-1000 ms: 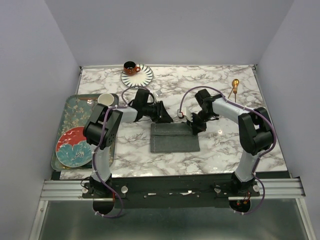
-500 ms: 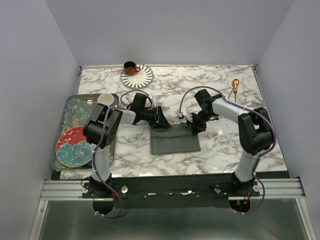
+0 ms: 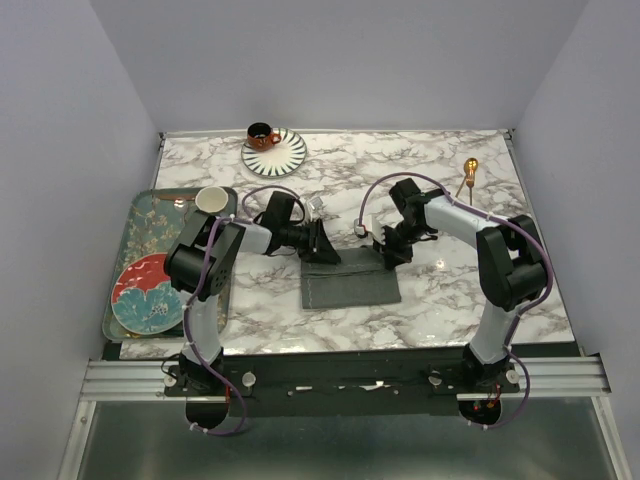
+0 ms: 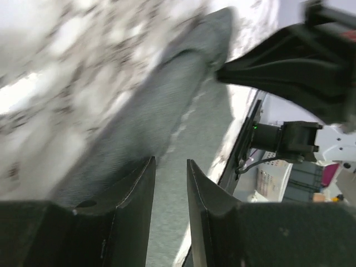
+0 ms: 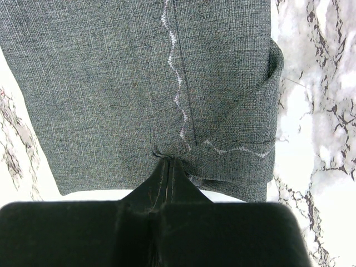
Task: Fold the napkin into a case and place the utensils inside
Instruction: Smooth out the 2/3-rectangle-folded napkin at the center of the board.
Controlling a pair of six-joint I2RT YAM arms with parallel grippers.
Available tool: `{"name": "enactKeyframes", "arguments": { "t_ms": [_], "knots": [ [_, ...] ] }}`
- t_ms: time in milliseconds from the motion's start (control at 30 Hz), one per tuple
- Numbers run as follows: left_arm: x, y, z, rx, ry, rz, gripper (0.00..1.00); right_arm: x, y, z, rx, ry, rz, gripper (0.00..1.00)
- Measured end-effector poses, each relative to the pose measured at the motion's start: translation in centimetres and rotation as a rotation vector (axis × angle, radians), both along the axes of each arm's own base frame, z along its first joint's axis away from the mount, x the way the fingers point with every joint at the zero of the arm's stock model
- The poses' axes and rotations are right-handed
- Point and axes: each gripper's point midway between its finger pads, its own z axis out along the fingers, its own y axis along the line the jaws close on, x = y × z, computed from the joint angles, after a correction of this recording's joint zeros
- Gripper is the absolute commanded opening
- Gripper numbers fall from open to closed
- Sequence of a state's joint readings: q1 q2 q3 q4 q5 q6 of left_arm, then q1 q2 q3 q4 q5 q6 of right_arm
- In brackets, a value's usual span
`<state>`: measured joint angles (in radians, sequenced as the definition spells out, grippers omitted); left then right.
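I can see the flap's end lying crooked over the layer beneath it, so I will open my right gripper, turn it and pinch the flap's corner [image 5: 192,168] from the flap's end.
The napkin [image 3: 350,282] lies folded as a dark grey rectangle on the marble table's middle. My left gripper [image 3: 322,246] is at its far left corner, jaws a little apart, with cloth [image 4: 167,105] showing below the gap [image 4: 171,161]. My right gripper [image 3: 388,252] is at the far right corner, shut on the napkin's folded edge [image 5: 111,83] where the stitched hems meet [image 5: 169,160]. A gold utensil [image 3: 467,176] lies at the far right of the table, away from both grippers. I cannot make out a second one.
An orange cup on a striped saucer [image 3: 274,150] stands at the back. A patterned tray [image 3: 150,215] at the left edge holds a white cup [image 3: 210,199] and a red-and-blue plate [image 3: 148,295]. Walls close in the table on three sides.
My left gripper has come down from just beyond the napkin onto its far left corner. The right gripper and the napkin have hardly moved.
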<state>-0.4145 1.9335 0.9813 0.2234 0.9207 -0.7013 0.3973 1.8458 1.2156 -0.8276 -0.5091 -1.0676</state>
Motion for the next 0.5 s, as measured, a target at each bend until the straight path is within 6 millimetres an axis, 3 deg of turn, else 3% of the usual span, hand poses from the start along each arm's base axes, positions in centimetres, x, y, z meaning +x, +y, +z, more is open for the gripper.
{"name": "enactKeyframes", "arguments": {
  "t_ms": [67,100,133,200,233,333,400,500],
  "knots": [
    [-0.7,0.5,-2.6,0.032,0.070,0.008,0.33,0.0,0.0,0.0,0.000,-0.002,0.003,0.01],
    [-0.8,0.6,-3.0,0.035,0.085,0.011,0.31,0.0,0.0,0.0,0.001,-0.003,0.003,0.04],
    [-1.1,0.6,-3.6,0.027,0.118,0.001,0.30,0.0,0.0,0.0,0.000,-0.002,0.004,0.17],
    [-1.0,0.7,-3.6,0.024,0.119,-0.004,0.29,-0.1,0.0,0.1,0.001,-0.002,0.005,0.32],
    [-1.0,0.7,-3.6,0.025,0.116,-0.006,0.28,-0.2,0.0,0.2,0.000,0.005,0.000,0.45],
    [-1.0,0.8,-3.8,0.037,0.109,-0.017,0.27,-0.7,-0.2,1.1,0.000,0.036,-0.012,0.59],
    [-1.0,0.9,-3.9,0.045,0.096,-0.025,0.27,-0.7,-0.1,2.6,0.014,0.052,-0.027,0.60],
    [-1.0,1.0,-3.9,0.051,0.084,-0.034,0.26,0.5,0.2,6.3,0.070,0.051,-0.082,0.59]
  ]
}}
